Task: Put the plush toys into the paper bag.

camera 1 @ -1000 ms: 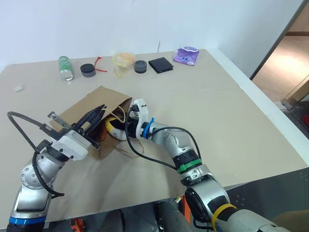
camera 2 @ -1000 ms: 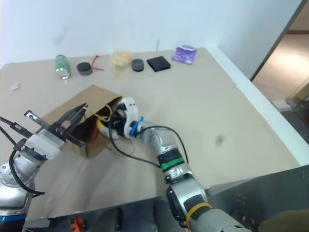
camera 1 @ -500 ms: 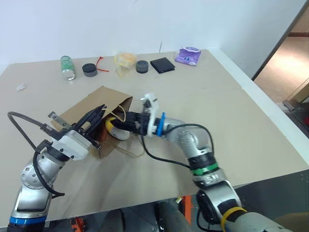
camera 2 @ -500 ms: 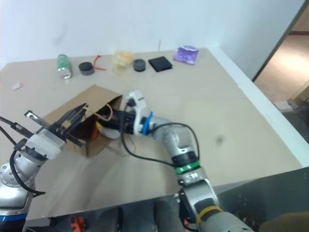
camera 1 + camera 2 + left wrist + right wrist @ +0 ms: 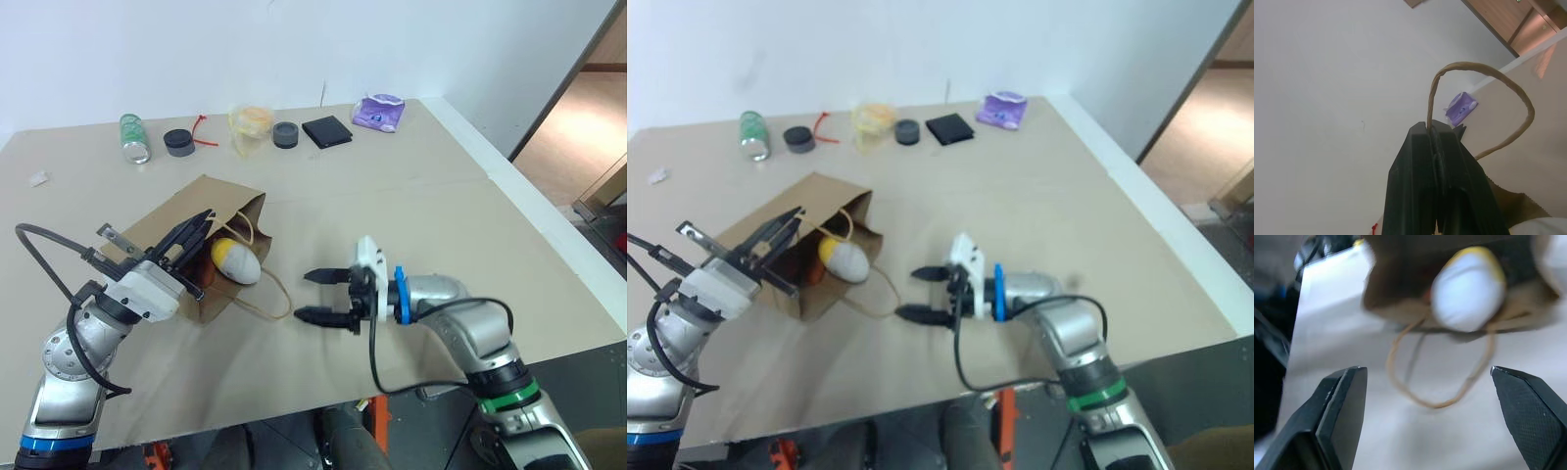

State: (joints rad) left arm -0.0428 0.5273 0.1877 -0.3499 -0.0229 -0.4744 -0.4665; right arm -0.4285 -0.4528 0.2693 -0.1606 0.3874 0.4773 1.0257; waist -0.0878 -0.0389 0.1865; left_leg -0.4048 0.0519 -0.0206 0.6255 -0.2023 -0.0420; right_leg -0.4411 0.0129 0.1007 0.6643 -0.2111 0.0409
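Observation:
The robot's left gripper needs to stand the paper bag upright on the table (image 5: 214, 266) with the white egg plush toy inside it and release the bag's handle.
The brown paper bag (image 5: 167, 231) lies on its side on the table, mouth facing right. My left gripper (image 5: 199, 224) is shut on the bag's upper cord handle (image 5: 1484, 98) and holds that edge of the mouth up. The white egg plush toy (image 5: 236, 260) with its yellow end lies in the bag's mouth, also seen as the egg (image 5: 1466, 289) from the right wrist. The lower handle loop (image 5: 270, 298) trails on the table. My right gripper (image 5: 305, 296) hovers to the right of the bag, open and empty, pointing at the mouth, well apart from the egg.
Along the table's far edge stand a green bottle (image 5: 134, 137), two black rolls (image 5: 178, 142), a red tie, a crumpled yellowish wrapper (image 5: 250, 121), a black wallet (image 5: 326, 130) and a purple packet (image 5: 378, 112). The table's right edge (image 5: 549, 230) drops off toward a doorway.
My right gripper drew back out of the bag's mouth to the right, opened wide and left the egg toy lying in the mouth. The left gripper and the bag stayed put.

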